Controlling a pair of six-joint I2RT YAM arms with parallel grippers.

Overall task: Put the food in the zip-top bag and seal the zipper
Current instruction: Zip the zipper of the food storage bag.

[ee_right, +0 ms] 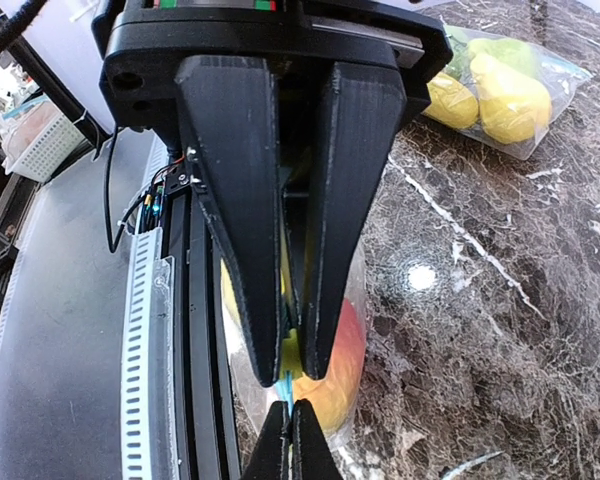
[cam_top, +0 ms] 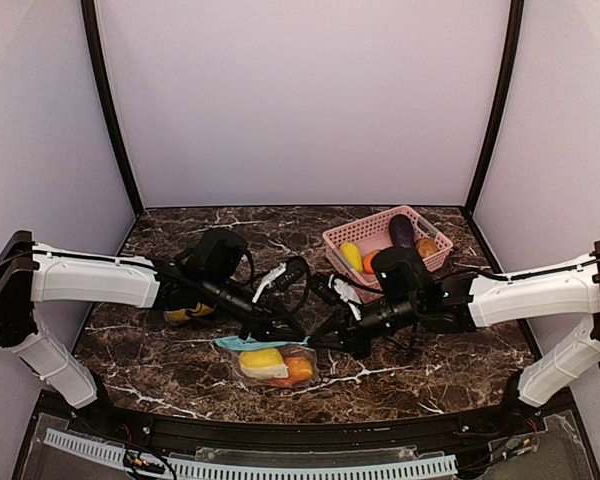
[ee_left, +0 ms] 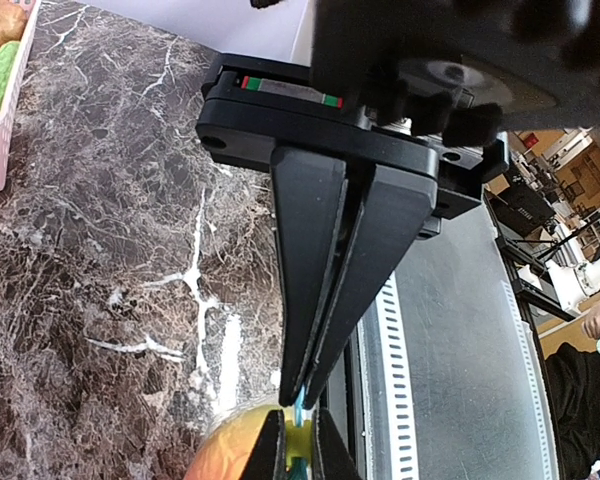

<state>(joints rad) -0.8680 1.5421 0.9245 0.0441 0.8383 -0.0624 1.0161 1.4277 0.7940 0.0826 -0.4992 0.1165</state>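
My left gripper is going to release the zip-top bag, which lies at the table's front middle, on the table [cam_top: 293, 308] between the second clear bag and the pink basket.
The clear zip-top bag [cam_top: 275, 365] lies at the front middle of the table with yellow and orange-red food [cam_top: 280, 364] inside. Its blue zipper [cam_top: 242, 343] runs along the far edge. My left gripper [cam_top: 285, 330] and right gripper [cam_top: 330, 340] meet tip to tip over that edge. In the left wrist view the left gripper [ee_left: 300, 395] is shut on the blue zipper [ee_left: 299, 412], with the orange food [ee_left: 230, 450] just behind. In the right wrist view the right gripper [ee_right: 295, 375] is shut on the zipper [ee_right: 288, 387], and the left fingertips [ee_right: 275, 445] face it.
A pink lattice basket [cam_top: 352, 232] at the back right holds yellow, purple and orange food. A second clear bag [ee_right: 500, 80] with yellow and green pieces lies under the left arm [cam_top: 185, 312]. The table's front rail runs close in front of the bag.
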